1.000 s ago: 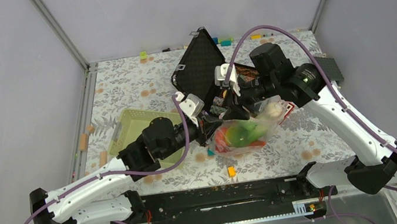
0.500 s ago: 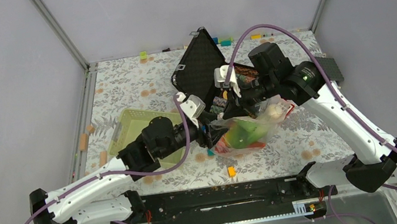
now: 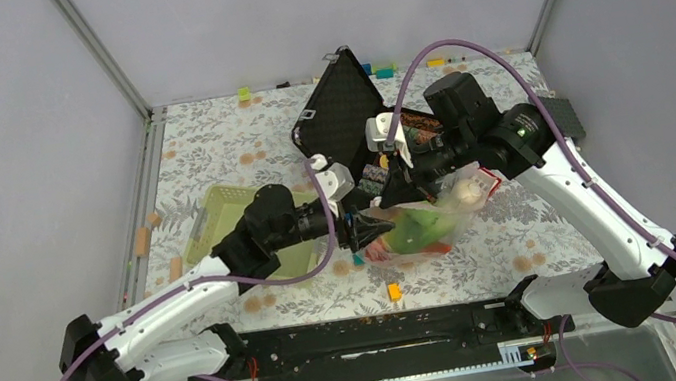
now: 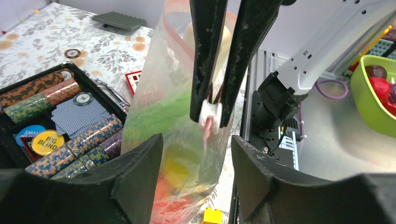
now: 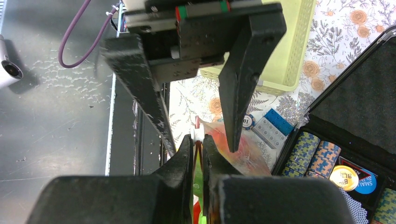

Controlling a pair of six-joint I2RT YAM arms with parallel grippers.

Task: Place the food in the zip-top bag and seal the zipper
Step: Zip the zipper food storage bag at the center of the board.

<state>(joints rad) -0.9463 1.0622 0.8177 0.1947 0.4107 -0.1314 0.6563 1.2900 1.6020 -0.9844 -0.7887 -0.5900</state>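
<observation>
I need to pinch the zipper's loose end (image 4: 206, 135) with my left gripper and pull the zipper straight, because that end sticks out unheld past the white tab in my right gripper.
The clear zip-top bag (image 3: 425, 226) hangs upright just above the table, its pale pink zipper (image 4: 208, 128) along the top edge. Green, yellow and red food (image 4: 161, 119) shows blurred through the plastic, with a beige piece near the top. My right gripper (image 5: 197, 139) is shut on the zipper's end at a small white tab (image 4: 210, 112). My left gripper (image 4: 196, 140) is open, one finger on each side of the bag's lower part and neither pressing on it. In the top view it (image 3: 370, 226) sits at the bag's left end.
An open black case (image 3: 338, 115) with striped poker chips (image 4: 46, 93) lies behind the bag. A light green basket (image 3: 222, 218) sits to the left under my left arm. A yellow block (image 3: 394, 290) lies in front of the bag, a blue block (image 5: 273, 126) beside the case.
My left gripper has opened, let go of the bag and now straddles it. My right gripper has shut on the zipper's end. The bag has stayed where it was.
</observation>
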